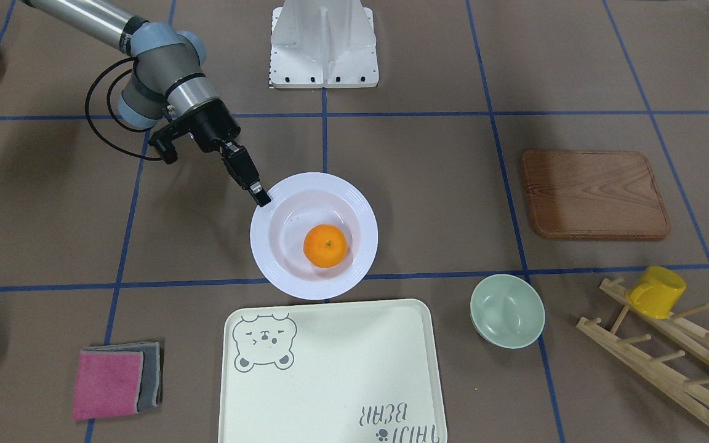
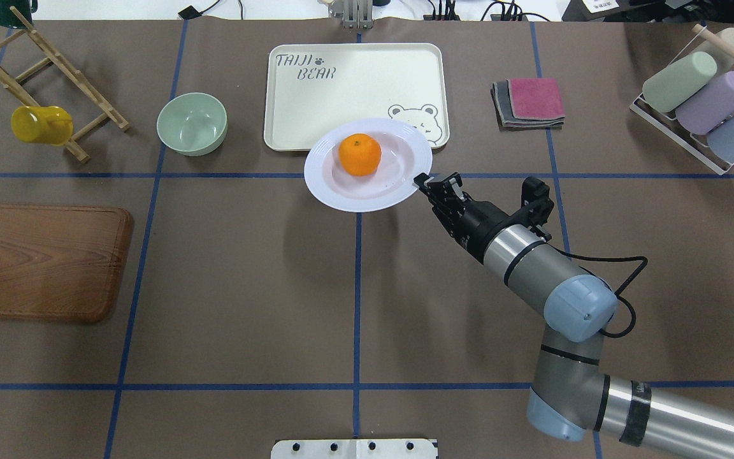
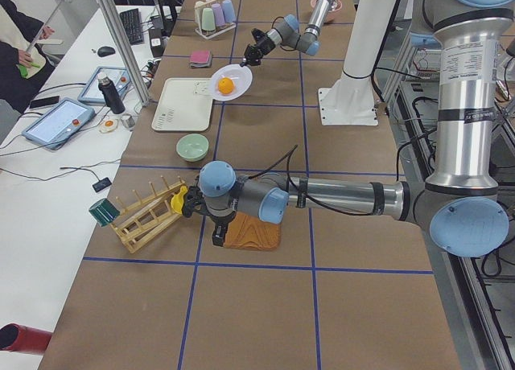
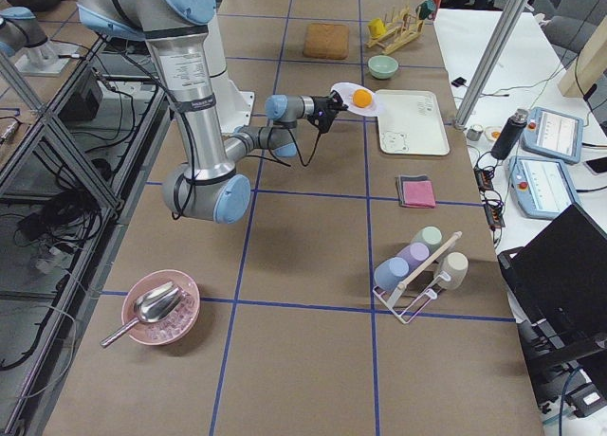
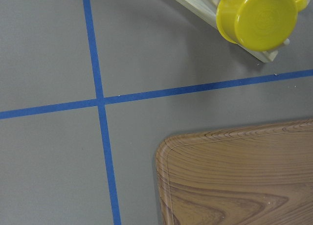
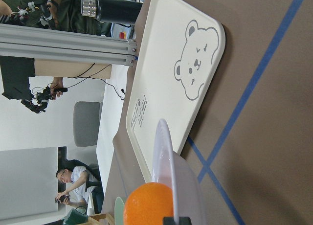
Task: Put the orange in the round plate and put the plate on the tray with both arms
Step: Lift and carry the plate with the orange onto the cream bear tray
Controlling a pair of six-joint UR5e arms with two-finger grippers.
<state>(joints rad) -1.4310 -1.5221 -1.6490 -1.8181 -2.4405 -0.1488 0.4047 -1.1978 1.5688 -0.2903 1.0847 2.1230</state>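
The plate is to go on the cream bear tray (image 1: 313, 387) (image 6: 164, 77), between the bear face and the lettering. My right gripper needs to let go of it there.
The orange (image 1: 325, 245) lies in the well of the white round plate (image 1: 280, 271). My right gripper (image 1: 261, 197) is shut on the plate's rim on the robot's side. The plate looks lifted off the table, just short of the cream bear tray (image 1: 330, 369). From overhead the plate (image 2: 341, 194) overlaps the near edge of the tray (image 2: 341, 89). In the right wrist view the plate (image 6: 166, 151) shows edge-on with the orange (image 6: 149, 205) in it. My left gripper (image 3: 217, 237) hangs over the wooden board's end near the yellow cup; I cannot tell its state.
A brown wooden board (image 1: 594, 194), a pale green bowl (image 1: 507, 311) and a wooden rack (image 1: 668, 363) with a yellow cup (image 1: 656, 292) are on the robot's left side. Folded cloths (image 1: 114, 381) lie beside the tray. A wire rack of pastel cups (image 2: 705, 102) stands far right.
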